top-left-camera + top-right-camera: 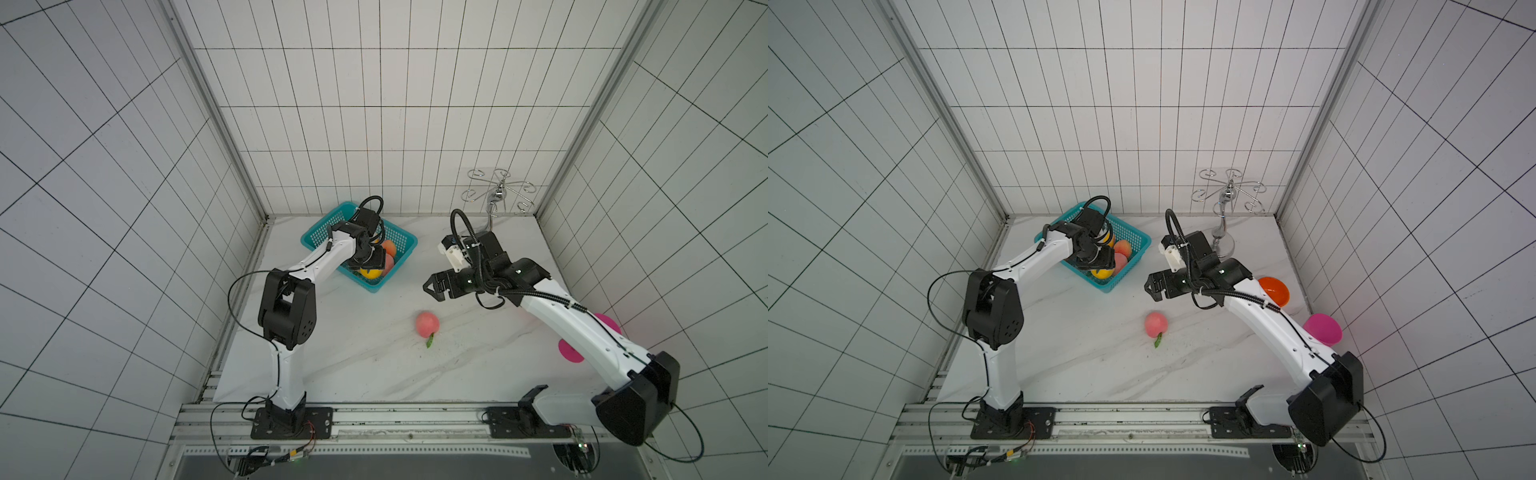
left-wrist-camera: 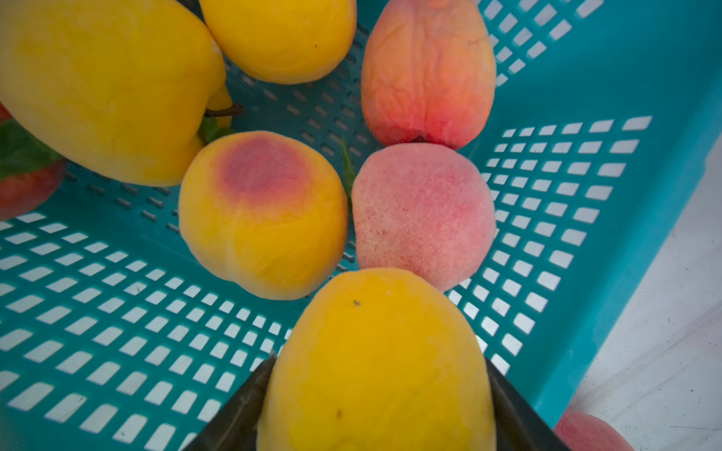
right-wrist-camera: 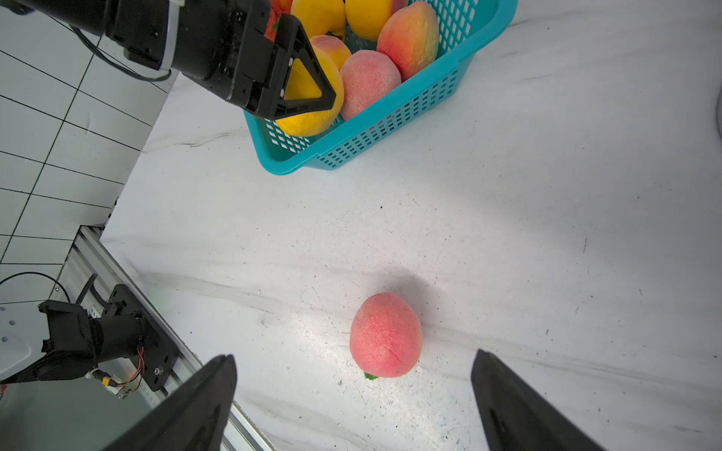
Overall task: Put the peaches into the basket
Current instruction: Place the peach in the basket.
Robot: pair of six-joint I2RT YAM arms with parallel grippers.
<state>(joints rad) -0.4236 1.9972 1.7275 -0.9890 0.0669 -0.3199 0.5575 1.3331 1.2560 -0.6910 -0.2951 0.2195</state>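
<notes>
Next, I let go of the yellow peach, now held inside the basket, with my left gripper in the front corner of the teal basket (image 1: 371, 275) (image 2: 357, 366), next to the blushed yellow peach.
The teal basket (image 1: 399, 262) (image 1: 1128, 266) stands at the back left of the table and holds several peaches. In the left wrist view I make out a blushed yellow peach (image 2: 263, 214), a pink one (image 2: 424, 214) and an orange-pink one (image 2: 428, 70). My left gripper (image 1: 370, 259) (image 2: 379, 361) hangs inside the basket, shut on a yellow peach (image 2: 375, 363) (image 3: 312, 117). One pink peach (image 1: 427, 324) (image 1: 1156, 324) (image 3: 385, 336) lies loose mid-table. My right gripper (image 1: 430, 289) (image 3: 353, 355) is open above and just behind it, apart from it.
A chrome wire stand (image 1: 496, 193) rises at the back right. An orange bowl (image 1: 1275, 291) and a pink bowl (image 1: 1323, 328) sit by the right wall, partly behind my right arm. Tiled walls close three sides; a metal rail runs along the front.
</notes>
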